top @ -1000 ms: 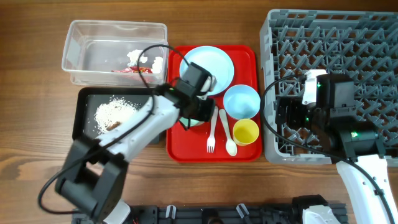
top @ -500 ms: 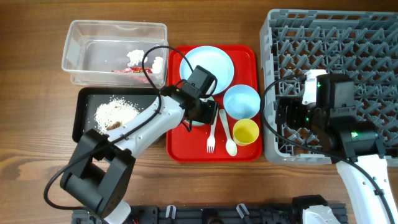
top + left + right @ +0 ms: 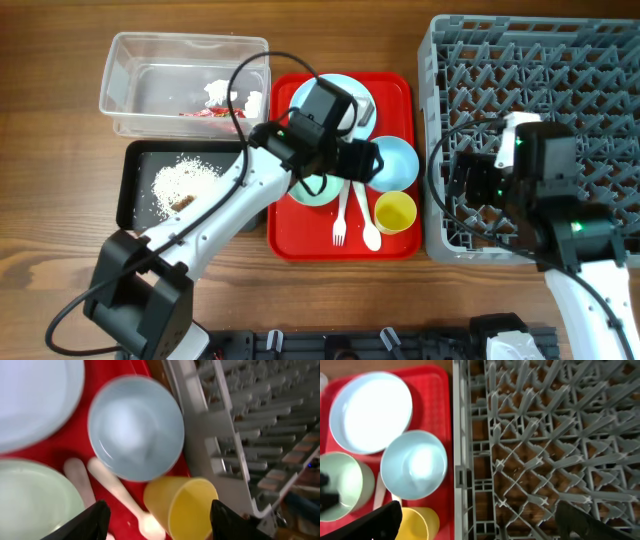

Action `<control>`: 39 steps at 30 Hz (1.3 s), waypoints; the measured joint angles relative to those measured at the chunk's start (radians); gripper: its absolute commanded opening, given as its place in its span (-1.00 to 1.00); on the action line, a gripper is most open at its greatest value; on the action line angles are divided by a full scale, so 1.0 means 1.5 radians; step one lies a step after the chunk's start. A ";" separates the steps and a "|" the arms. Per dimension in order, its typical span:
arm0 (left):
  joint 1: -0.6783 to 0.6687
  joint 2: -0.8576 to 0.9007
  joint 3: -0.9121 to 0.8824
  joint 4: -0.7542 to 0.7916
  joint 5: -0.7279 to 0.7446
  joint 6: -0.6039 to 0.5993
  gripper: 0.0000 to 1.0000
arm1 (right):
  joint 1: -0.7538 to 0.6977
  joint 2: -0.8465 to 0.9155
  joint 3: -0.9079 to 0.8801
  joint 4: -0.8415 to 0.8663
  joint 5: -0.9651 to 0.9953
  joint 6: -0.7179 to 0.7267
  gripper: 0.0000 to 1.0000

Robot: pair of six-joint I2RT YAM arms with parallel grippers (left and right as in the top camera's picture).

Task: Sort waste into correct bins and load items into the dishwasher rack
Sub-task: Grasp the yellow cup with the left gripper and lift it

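Next, my left gripper goes next to the yellow cup's rim (image 3: 378, 212) (image 3: 171, 514), on the side beside the white spoon, and closes there.
My left gripper (image 3: 362, 160) hovers open over the red tray, above the light blue bowl (image 3: 398, 160) and the yellow cup (image 3: 395, 212). In the left wrist view its fingertips (image 3: 95, 520) stand wide apart, with the yellow cup (image 3: 186, 507) and the white spoon (image 3: 125, 495) on the tray below them. The pale green bowl (image 3: 312, 190) sits just left of it. The arm partly covers the light blue plate (image 3: 345, 92). Fork (image 3: 340, 215) and spoon (image 3: 366, 222) lie side by side. My right gripper (image 3: 468, 185) is open over the left edge of the grey rack (image 3: 560, 70), holding nothing.
The clear tub (image 3: 150, 85) at back left holds a red wrapper (image 3: 208, 113) and white tissue (image 3: 222, 94). The black tray (image 3: 135, 190) in front of it holds rice crumbs (image 3: 185, 178). The red tray (image 3: 300, 240) lies between the bins and the rack.
My left gripper was shut over the pale green bowl; it has opened and swung right toward the blue bowl and yellow cup. The right arm shifted slightly right.
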 measured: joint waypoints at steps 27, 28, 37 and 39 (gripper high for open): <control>-0.104 0.115 0.000 -0.077 -0.054 -0.018 -0.92 | 0.000 -0.011 0.005 -0.046 0.008 0.027 0.99; -0.098 0.112 0.000 -0.084 -0.057 -0.018 -0.92 | 0.000 -0.009 0.005 -0.046 0.008 0.027 0.99; 0.080 0.001 0.001 -0.039 0.033 -0.026 -0.92 | 0.000 0.057 0.005 -0.007 0.000 0.037 1.00; 0.141 -0.013 0.002 0.018 0.105 -0.052 -0.92 | 0.000 0.075 0.005 0.028 -0.048 0.029 0.99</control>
